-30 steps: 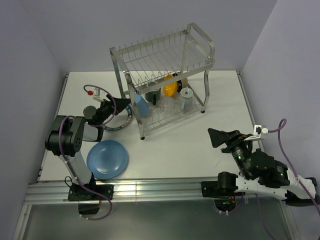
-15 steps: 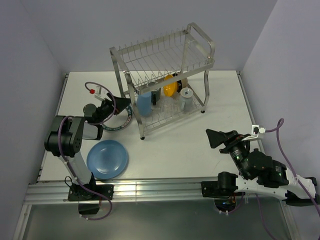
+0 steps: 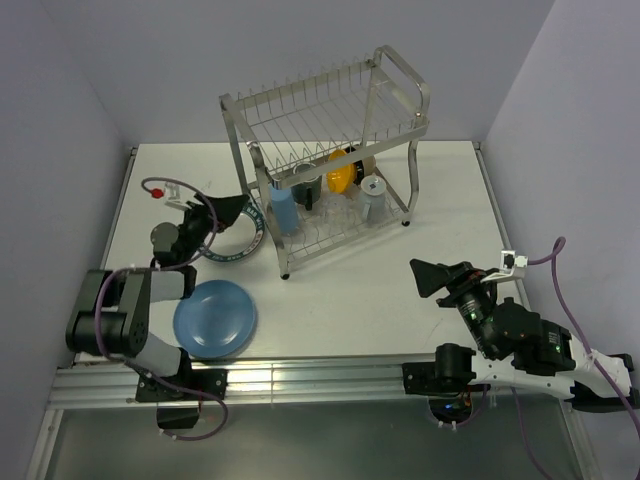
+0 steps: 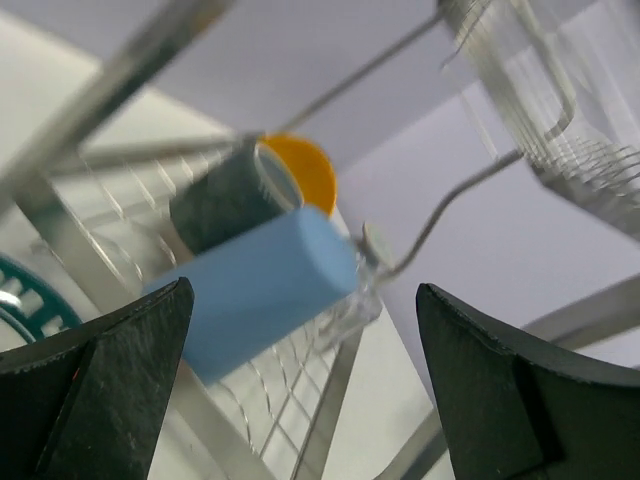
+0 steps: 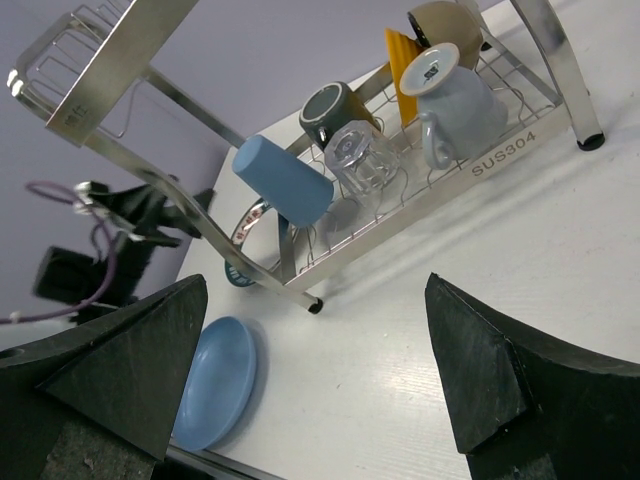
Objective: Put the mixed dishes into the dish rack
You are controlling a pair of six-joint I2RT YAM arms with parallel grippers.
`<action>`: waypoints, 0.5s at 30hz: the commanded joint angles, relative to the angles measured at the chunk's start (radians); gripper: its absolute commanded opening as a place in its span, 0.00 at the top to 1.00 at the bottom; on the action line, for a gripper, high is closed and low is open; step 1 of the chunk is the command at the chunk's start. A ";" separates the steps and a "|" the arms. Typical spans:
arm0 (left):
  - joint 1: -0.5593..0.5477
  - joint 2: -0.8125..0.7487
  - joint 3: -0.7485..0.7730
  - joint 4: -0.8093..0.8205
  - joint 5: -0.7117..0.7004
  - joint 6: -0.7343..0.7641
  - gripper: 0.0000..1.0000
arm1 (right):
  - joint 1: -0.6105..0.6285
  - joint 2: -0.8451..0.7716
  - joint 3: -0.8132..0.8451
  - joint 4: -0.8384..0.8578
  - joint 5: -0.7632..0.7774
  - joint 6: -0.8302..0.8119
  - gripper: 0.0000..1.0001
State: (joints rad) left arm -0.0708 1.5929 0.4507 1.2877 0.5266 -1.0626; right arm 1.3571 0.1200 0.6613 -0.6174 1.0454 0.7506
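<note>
The left gripper will next grab the green rim (image 3: 204, 249) of the white plate, farthest from the dish rack.
The dish rack (image 3: 330, 130) stands at the back middle. Its lower shelf holds the blue cup (image 3: 283, 210), dark mug (image 3: 308, 188), orange bowl (image 3: 341, 173), clear glass (image 3: 346, 208) and pale grey-blue mug (image 3: 375, 197). The light blue plate (image 3: 215, 318) lies at the front left. The white plate with the green rim (image 3: 248, 240) lies by the rack's left leg. My left gripper (image 3: 232, 212) is open and empty above that plate, facing the blue cup (image 4: 260, 285). My right gripper (image 3: 425, 272) is open and empty, right of the rack.
A tan round thing (image 5: 445, 20) sits behind the orange bowl (image 5: 400, 60). The rack's upper shelf (image 3: 320, 100) holds nothing. The rack's legs (image 5: 318, 305) stand on the white table (image 3: 360, 300). Purple walls close the back and sides.
My left gripper has drawn back to the left, away from the blue cup, which stays in the rack's lower shelf. The right arm has barely moved.
</note>
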 commanded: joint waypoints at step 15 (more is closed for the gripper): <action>0.147 -0.409 0.169 -1.220 -0.752 0.053 0.04 | -0.001 0.131 0.058 0.030 -0.051 -0.007 0.03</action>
State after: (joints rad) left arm 0.0074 1.1290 0.6048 0.3191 -0.1822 -0.9615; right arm 1.3571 0.2062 0.6754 -0.6140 1.0100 0.7425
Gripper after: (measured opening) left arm 0.964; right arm 0.972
